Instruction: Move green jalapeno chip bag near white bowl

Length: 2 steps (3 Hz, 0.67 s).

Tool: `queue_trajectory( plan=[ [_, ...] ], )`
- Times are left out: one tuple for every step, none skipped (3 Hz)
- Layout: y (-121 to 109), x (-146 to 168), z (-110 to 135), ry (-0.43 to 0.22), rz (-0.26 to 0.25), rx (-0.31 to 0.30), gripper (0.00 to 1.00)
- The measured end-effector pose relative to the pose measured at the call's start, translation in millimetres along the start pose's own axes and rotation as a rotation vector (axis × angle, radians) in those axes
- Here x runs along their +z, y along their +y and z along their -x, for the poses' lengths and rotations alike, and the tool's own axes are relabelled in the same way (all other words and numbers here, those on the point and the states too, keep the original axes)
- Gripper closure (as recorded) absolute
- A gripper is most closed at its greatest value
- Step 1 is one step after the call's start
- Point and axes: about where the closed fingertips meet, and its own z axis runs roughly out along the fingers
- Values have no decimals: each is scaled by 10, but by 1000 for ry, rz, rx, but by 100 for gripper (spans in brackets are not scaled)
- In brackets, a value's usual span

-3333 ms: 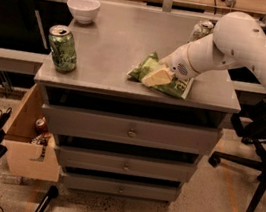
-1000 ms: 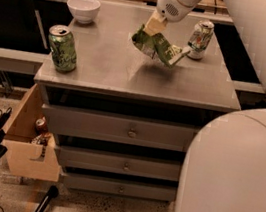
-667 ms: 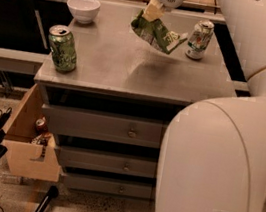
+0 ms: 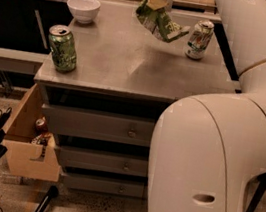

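The robot's gripper will release the green jalapeno chip bag, now hanging tilted in the air, at the cabinet top's back edge (image 4: 137, 10), next to the white bowl.
The green jalapeno chip bag (image 4: 159, 22) hangs in the air above the back of the grey cabinet top (image 4: 120, 60), tilted, with its lower end pointing right. My gripper (image 4: 158, 1) is shut on the bag's upper end, at the top of the camera view. The white bowl (image 4: 83, 8) stands at the back left corner of the top, well left of the bag.
A green soda can (image 4: 63, 48) stands at the front left of the top. A white-and-green can (image 4: 200, 39) stands at the back right, just right of the bag. My arm (image 4: 215, 157) fills the right side. A cardboard box (image 4: 27, 146) sits by the drawers at lower left.
The bag was lifted off the cabinet top and carried back and left, toward the bowl. My arm has swung closer to the camera and now fills the right side.
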Motion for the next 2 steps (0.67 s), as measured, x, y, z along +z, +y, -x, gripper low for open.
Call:
queue_trajectory(
  plan=[
    [-120,144,67,25,-48,-21,100],
    [-342,478,262,11,-120,-111,100]
  ],
)
